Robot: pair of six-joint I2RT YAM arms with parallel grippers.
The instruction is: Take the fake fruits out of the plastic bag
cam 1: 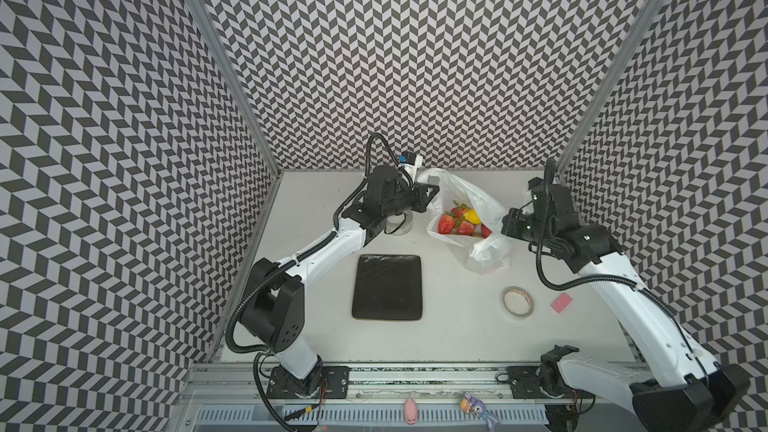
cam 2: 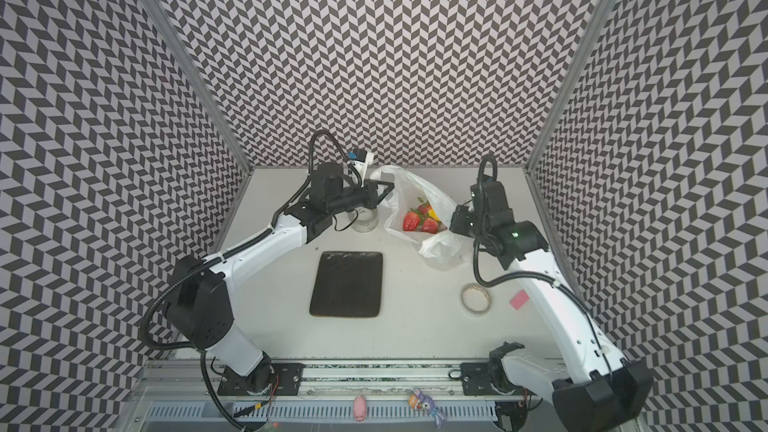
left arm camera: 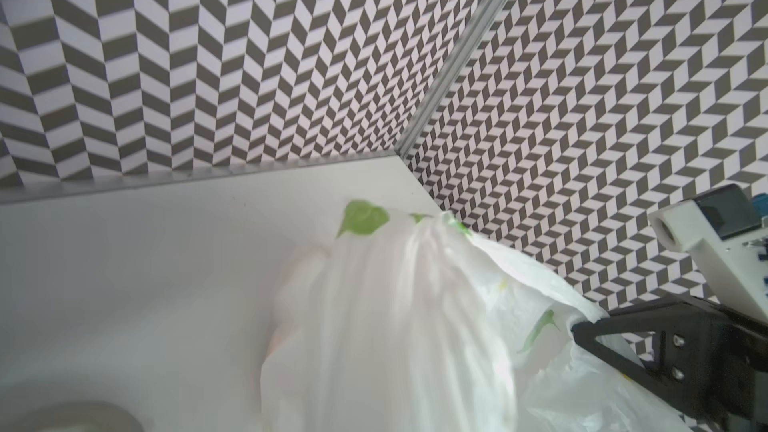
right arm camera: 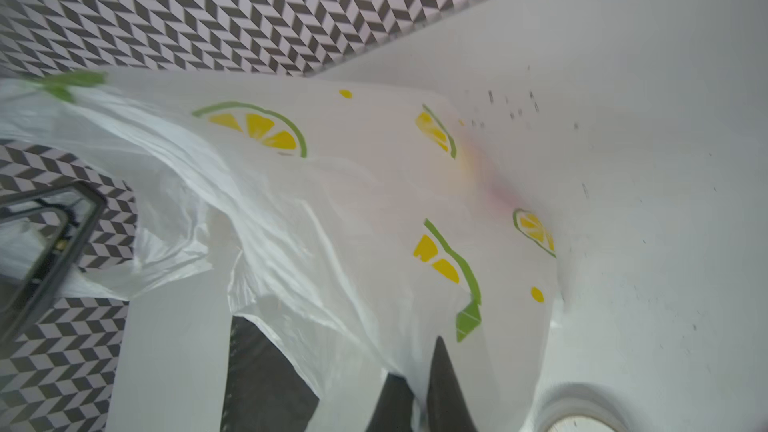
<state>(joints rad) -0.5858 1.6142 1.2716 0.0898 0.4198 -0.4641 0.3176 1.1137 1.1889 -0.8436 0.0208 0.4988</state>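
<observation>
The plastic bag's rim, now held up, at the back of the table, will be let go by my left gripper above the table, on the near side of the clear roll (cam 1: pixel 402 199) at the back of the table.
The plastic bag (cam 1: pixel 478 197) (cam 2: pixel 440 201), white with lemon-slice prints (right arm camera: pixel 257 128), lies open at the back of the table. Inside it I see the fake fruits: red strawberries (cam 1: pixel 447 224) (cam 2: pixel 411 221) and a yellow lemon-like one (cam 1: pixel 472 215). My left gripper (cam 1: pixel 432 192) (cam 2: pixel 384 193) is shut on the bag's rear rim and holds it up. In the left wrist view bag film (left arm camera: pixel 395 326) shows, with the table, the walls and a dark finger. My right gripper (cam 1: pixel 505 224) (right arm camera: pixel 415 357) is at the bag's right rim. Its dark fingers (right arm camera: pixel 444 388) stand slightly apart, with bag film between them.
A black square tray (cam 1: pixel 388 286) lies mid-table. A tape roll (cam 1: pixel 517 303) (right arm camera: pixel 582 421) and a pink piece (cam 1: pixel 562 302) lie at the right. A clear roll (cam 1: pixel 399 224) sits under my left arm. A pink pig toy (cam 1: pixel 411 411) rests on the front rail.
</observation>
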